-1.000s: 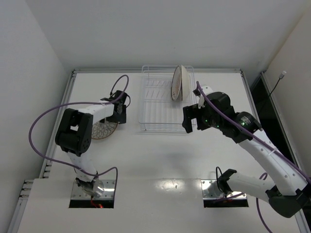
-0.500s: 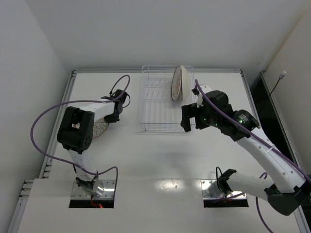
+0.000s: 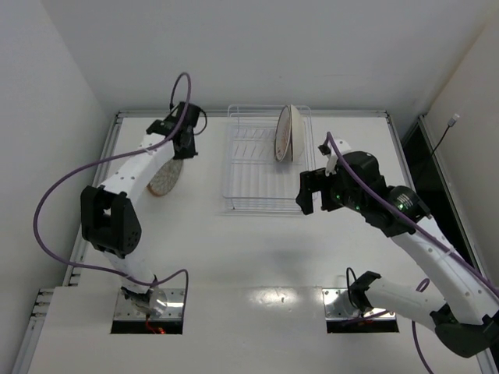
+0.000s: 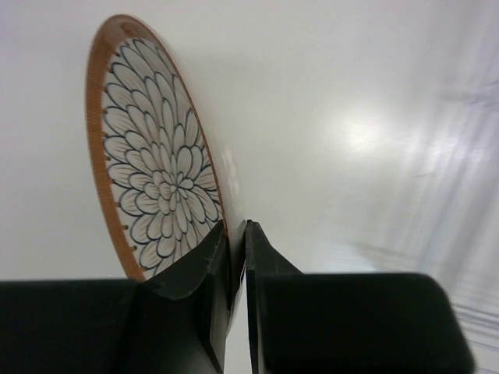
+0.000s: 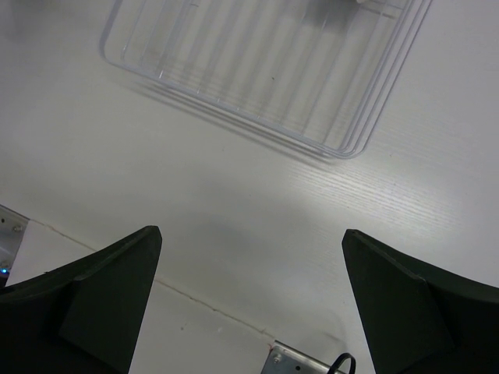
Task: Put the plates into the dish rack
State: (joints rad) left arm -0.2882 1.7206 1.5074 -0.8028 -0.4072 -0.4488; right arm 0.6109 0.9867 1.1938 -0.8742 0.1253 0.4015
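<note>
The petal-patterned plate will stand on edge in the dish rack's back slots [image 3: 258, 142] beside the standing plate when my left gripper lets go of it.
My left gripper [image 3: 180, 143] is shut on the rim of a plate [image 3: 163, 178], held off the table at the back left, left of the dish rack [image 3: 253, 167]. In the left wrist view the plate [image 4: 152, 167] shows an orange-brown rim and a white petal pattern, its edge pinched at the left gripper [image 4: 236, 231]. Two more plates [image 3: 284, 132] stand on edge in the rack's back right slots. My right gripper [image 3: 312, 192] hovers open at the rack's front right corner, with nothing between its fingers. In the right wrist view the right gripper [image 5: 249, 234] hangs over bare table in front of the rack [image 5: 265, 70].
White walls close in the table at the back and left. The arm bases and their metal plates [image 3: 146, 305] sit at the near edge. A purple cable [image 3: 58, 199] loops out left of the left arm. A metal bracket [image 5: 300, 362] shows below the right gripper.
The left gripper has shut on the plate's rim and lifted it off the table, swinging up and toward the back. The right arm has shifted slightly to the right.
</note>
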